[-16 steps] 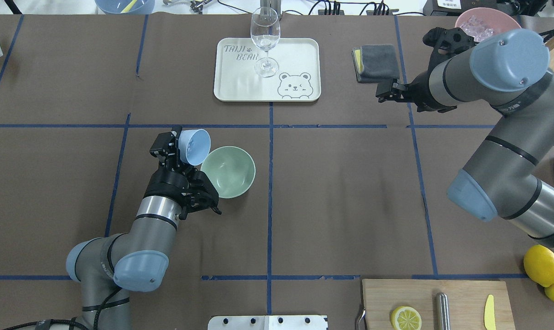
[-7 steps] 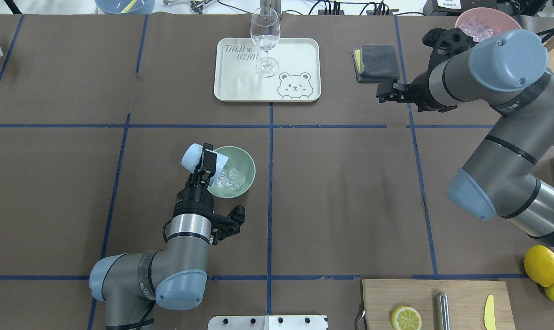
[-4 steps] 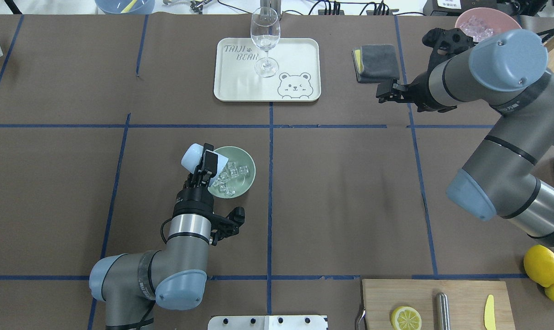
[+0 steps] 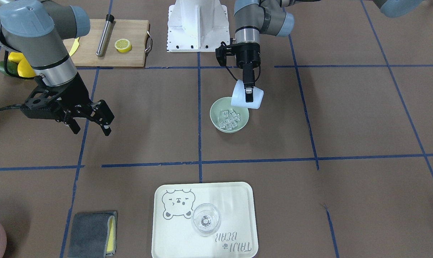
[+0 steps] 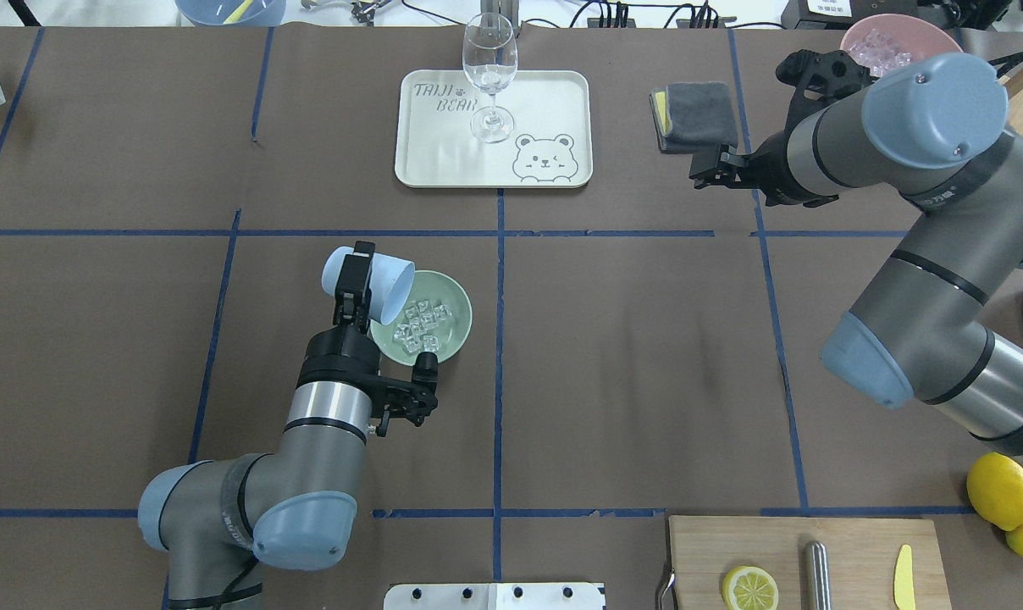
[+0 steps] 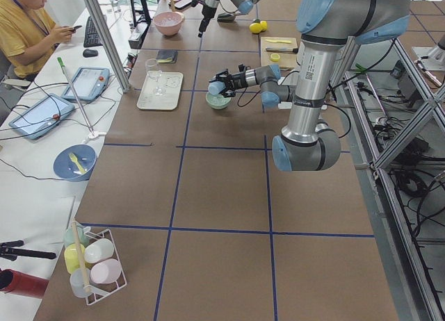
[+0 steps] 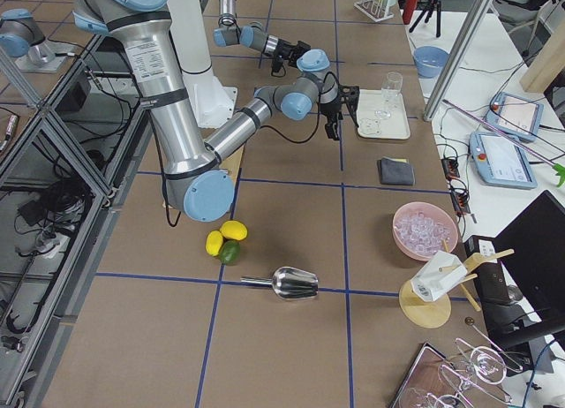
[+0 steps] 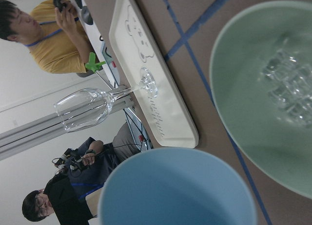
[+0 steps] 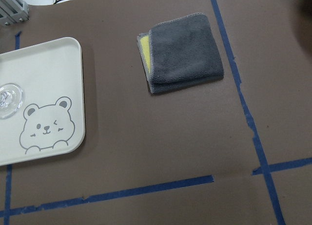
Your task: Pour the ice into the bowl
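My left gripper needs to set the cup down in the middle of the taped square (image 4: 358, 113), which is beyond the bowl from my right gripper.
The pale sage-green bowl (image 5: 464, 319) stands left of the table's middle and holds the ice (image 5: 418, 326), several small clear cubes. My left gripper (image 5: 352, 280) is closed around the outside of a light blue cup (image 5: 378, 285) and holds it on its side, mouth over the bowl's left rim. The front view shows the same cup (image 4: 246, 97), bowl (image 4: 213, 116) and ice (image 4: 229, 118). The left wrist view shows the cup (image 8: 178, 191) with no ice in it, and the bowl (image 8: 243, 103). My right gripper (image 4: 91, 130) is open and empty, far from the bowl.
A cream tray (image 5: 545, 93) with a clear stemmed glass (image 5: 489, 72) is at the back middle. A folded grey cloth (image 5: 693, 114) lies near my right gripper (image 5: 705, 174). A pink bowl of ice (image 5: 893, 38) is at the back right. A cutting board (image 5: 850, 559) and lemons (image 5: 998, 491) are at the front right.
The cup tipped over the bowl and the ice fell in; the bowl was empty at first. Since then the cup has drawn back to the left and tilted up. My right arm barely moved.
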